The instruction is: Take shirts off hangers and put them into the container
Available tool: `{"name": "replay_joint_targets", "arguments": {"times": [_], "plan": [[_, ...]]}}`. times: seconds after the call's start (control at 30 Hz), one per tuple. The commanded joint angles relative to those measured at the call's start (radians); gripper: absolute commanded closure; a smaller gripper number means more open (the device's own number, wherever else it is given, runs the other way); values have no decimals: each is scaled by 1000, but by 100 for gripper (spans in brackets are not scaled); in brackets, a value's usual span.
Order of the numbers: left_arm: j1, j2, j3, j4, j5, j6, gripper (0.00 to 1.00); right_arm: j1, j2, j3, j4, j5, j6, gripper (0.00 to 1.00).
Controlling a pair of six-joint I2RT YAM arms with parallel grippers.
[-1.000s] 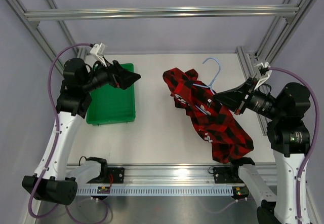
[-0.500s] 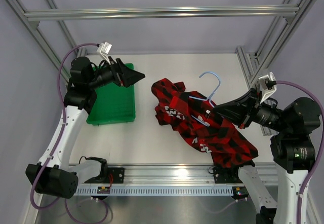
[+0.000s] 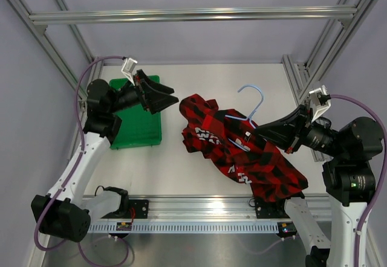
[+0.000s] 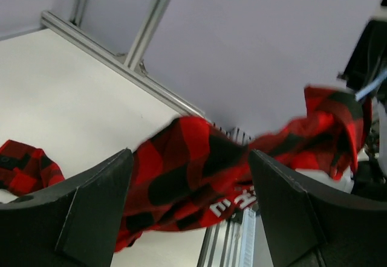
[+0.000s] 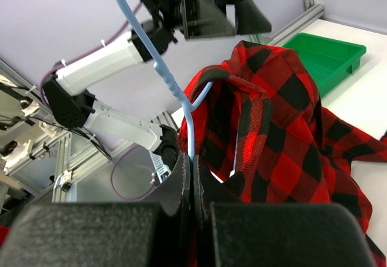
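Both arms of the hanger are still inside the shirt. So next my left gripper grabs and holds the shirt's shoulder (image 3: 191, 106), so that my right gripper can let go of the hanger.
The red-and-black plaid shirt (image 3: 239, 149) hangs off the light-blue wire hanger (image 3: 261, 101), its lower end draped on the table. My right gripper (image 3: 256, 128) is shut on the hanger's wire just below the hook; in the right wrist view the wire (image 5: 162, 69) rises from between the closed fingertips (image 5: 192, 159) beside the shirt (image 5: 284, 128). My left gripper (image 3: 173, 101) is open in the air just left of the shirt, not touching it. In the left wrist view the shirt (image 4: 181, 173) shows beyond the spread jaws (image 4: 189, 154). The green container (image 3: 136, 133) sits at the left.
Aluminium frame rails (image 3: 294, 80) run along the table's right side and a rail (image 3: 193, 208) crosses the near edge. The left arm's purple cable (image 3: 81, 98) loops beside the tray. White lettering (image 3: 205, 137) shows on the shirt.
The left gripper has moved a little right, toward the shirt's near shoulder. The right gripper first carried the hanger and shirt a little toward the near edge, then held still.
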Motion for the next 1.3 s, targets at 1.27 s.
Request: {"name": "replay_joint_targets", "arguments": {"times": [1.27], "plan": [[-63,105,-183,1327,141,-471,44,8,24,142,147,-45,371,100]]}}
